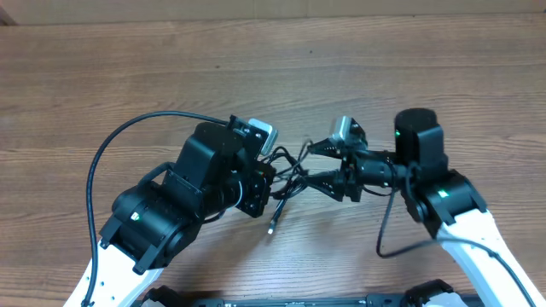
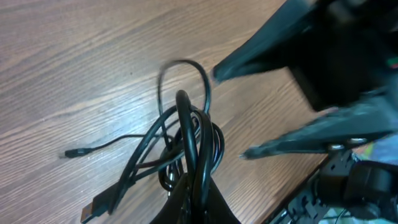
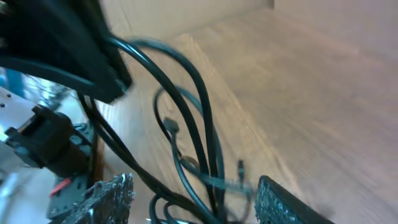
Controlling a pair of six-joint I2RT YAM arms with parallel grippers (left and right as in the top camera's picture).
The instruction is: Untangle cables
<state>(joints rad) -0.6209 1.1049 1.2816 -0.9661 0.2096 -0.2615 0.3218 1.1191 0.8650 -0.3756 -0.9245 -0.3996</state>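
Note:
My right gripper should back off and pinch only the loop at the knot's edge (image 2: 203, 78), because several parts of the cables run together between its open fingers.
The cables (image 1: 287, 174) are a knot of thin black cords between the two grippers, held up well above the table. One plug end (image 1: 271, 228) hangs down toward the front. In the left wrist view my left gripper (image 2: 194, 182) is shut on the cables (image 2: 186, 127) where several strands bunch. Loops rise beyond it, and a flat plug (image 2: 93, 210) and a small plug (image 2: 70, 153) trail onto the wood. My right gripper (image 1: 314, 166) stands open around the far side of the knot. In the right wrist view, strands of the cables (image 3: 200, 149) run between its separated fingers (image 3: 102, 199).
The wooden table (image 1: 128, 68) stretches bare to the back and both sides. A thick black arm wire (image 1: 102, 153) arcs at the left, and another (image 1: 388, 243) hangs by the right arm. The table's front edge and equipment (image 2: 348, 186) lie close behind the grippers.

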